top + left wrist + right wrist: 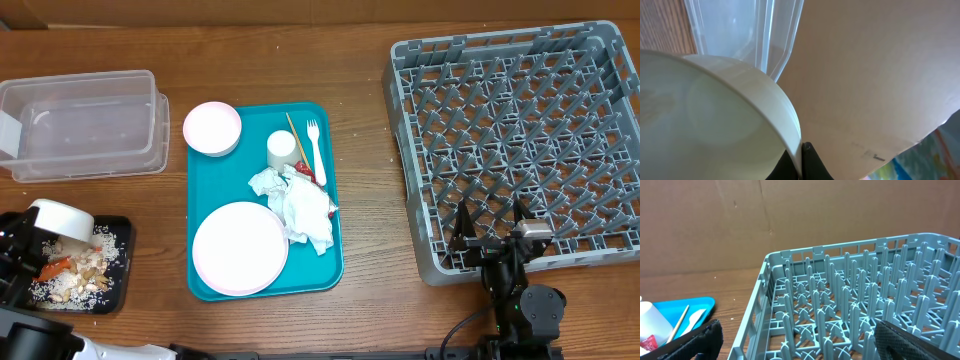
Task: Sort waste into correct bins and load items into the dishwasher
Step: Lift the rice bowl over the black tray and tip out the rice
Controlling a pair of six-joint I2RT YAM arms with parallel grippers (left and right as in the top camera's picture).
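Observation:
Next, my left gripper sets the white bowl free, releasing it in the spot between the small white bowl and the white plate (229,179).
My left gripper (801,161) is shut on the rim of a white bowl (60,220), held tilted over a black tray (118,268) of food scraps (75,275) at the front left; the bowl fills the left wrist view (705,125). The teal tray (332,262) holds a white plate (240,248), a small white bowl (212,127), a white cup (282,148), crumpled napkins (300,205), a white fork (316,150) and a wooden stick (297,138). My right gripper (492,228) is open and empty over the front edge of the grey dish rack (520,130).
A clear plastic bin (85,125) stands at the back left, also seen in the left wrist view (745,30). A cardboard wall (790,215) runs behind the table. The rack (865,305) fills the right wrist view, with the teal tray's corner (675,307) at the left.

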